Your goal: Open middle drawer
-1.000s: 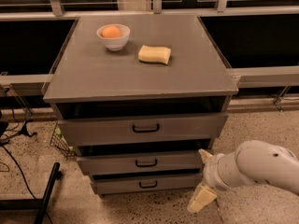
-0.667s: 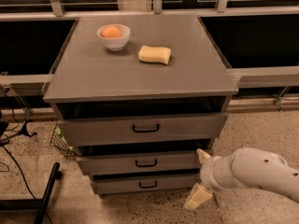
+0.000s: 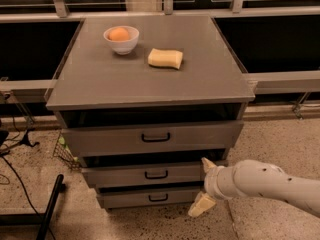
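Next, my gripper grabs the top edge of the middle drawer (image 3: 187, 165), between its black handle and the end of the drawer nearest my arm.
The middle drawer (image 3: 115, 175) is a grey flat front with a small black bar handle (image 3: 156, 174). It sits between the taller top drawer (image 3: 100, 140) and the narrower bottom drawer (image 3: 125, 198). My gripper (image 3: 203, 185) is at the right end of the middle drawer front, low beside the cabinet. It is open and empty. One cream fingertip (image 3: 207, 163) is level with the top of the drawer, the other (image 3: 199, 207) is near the bottom drawer. It is well to the right of the handle. All three drawers stand slightly out from the frame.
On the cabinet top (image 3: 200, 84) stand a white bowl (image 3: 121, 43) holding an orange (image 3: 119, 33) and a yellow sponge (image 3: 165, 58). A black pole (image 3: 50, 204) and cables (image 3: 10, 149) lie on the floor at the left. A railing (image 3: 285, 79) runs behind.
My arm and gripper have moved left, closer to the right end of the drawer fronts. The drawers have not moved.
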You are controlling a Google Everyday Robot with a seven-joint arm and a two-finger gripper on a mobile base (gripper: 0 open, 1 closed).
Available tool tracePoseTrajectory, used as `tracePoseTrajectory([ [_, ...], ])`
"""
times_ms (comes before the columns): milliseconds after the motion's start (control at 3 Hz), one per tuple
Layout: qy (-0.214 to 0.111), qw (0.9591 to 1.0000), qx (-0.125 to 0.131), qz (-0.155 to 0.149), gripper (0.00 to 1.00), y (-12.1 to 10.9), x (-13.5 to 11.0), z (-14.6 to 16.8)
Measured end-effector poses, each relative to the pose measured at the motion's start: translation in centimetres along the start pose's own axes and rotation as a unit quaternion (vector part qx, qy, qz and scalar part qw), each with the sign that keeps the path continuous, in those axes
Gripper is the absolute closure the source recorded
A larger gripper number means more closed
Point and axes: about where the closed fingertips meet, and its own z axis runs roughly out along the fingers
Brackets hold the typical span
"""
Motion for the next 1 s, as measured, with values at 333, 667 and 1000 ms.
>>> tracePoseTrajectory([
  [333,-0.010,0.9999,-0.002,-0.001,0.00,-0.9,0.0,2.4],
  [667,-0.033,0.9994,0.007,-0.007,0.00,-2.0,0.2,4.8],
  [1000,-0.058,0.9980,0.011,-0.023,0.00,-4.3,-0.5,8.0],
])
